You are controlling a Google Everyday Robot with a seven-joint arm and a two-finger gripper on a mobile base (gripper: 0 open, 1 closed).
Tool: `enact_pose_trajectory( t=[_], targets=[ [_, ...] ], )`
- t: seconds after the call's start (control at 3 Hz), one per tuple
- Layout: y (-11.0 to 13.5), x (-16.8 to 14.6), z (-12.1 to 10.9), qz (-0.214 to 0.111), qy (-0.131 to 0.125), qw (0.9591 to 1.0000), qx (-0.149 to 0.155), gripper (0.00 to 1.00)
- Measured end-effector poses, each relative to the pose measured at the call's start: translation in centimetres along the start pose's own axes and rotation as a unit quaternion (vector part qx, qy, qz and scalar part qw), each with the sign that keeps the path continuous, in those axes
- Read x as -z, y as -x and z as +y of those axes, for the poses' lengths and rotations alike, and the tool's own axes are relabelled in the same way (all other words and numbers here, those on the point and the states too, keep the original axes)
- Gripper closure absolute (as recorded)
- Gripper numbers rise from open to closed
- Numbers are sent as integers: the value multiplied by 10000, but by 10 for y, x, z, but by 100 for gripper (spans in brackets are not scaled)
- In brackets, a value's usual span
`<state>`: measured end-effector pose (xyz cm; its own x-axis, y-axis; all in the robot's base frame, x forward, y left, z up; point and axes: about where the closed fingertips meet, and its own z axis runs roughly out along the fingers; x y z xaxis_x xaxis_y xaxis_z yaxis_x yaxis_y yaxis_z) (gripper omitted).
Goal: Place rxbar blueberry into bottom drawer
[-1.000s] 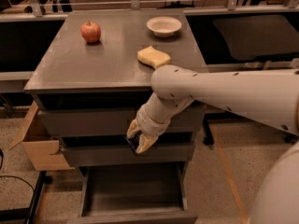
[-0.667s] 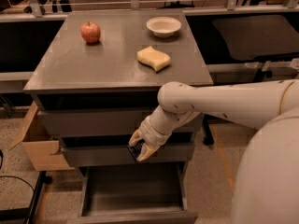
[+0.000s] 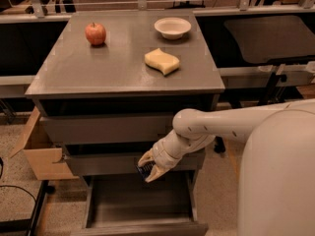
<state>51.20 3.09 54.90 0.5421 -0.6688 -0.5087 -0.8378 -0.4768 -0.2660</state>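
My gripper is going to put the rxbar blueberry down near the middle of the bottom drawer's grey bottom (image 3: pixel 159 194).
My gripper (image 3: pixel 149 168) hangs in front of the middle drawer front, just above the back of the open bottom drawer (image 3: pixel 139 204). Its pale fingers (image 3: pixel 158 171) are shut on the rxbar blueberry (image 3: pixel 144 170), of which only a small dark navy end with white print shows between them. The bottom drawer is pulled out and shows a bare grey interior. My white arm reaches in from the right.
On the cabinet top (image 3: pixel 113 68) sit a red apple (image 3: pixel 95 33), a white bowl (image 3: pixel 173 27) and a pale yellow wavy sponge (image 3: pixel 162 61). A cardboard box (image 3: pixel 37 151) stands on the floor at the left. Dark tables flank the cabinet.
My gripper has moved down with the bar, from the middle drawer front toward the open bottom drawer. The arm has lowered.
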Motion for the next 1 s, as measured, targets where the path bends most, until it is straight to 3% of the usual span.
enact_pose_trajectory(
  t=[0.33, 1.0],
  targets=[
    [-18, -14, 8, -203, -62, 9996, -184, 100],
    [-79, -68, 31, -606, -540, 9947, -626, 100]
  ],
)
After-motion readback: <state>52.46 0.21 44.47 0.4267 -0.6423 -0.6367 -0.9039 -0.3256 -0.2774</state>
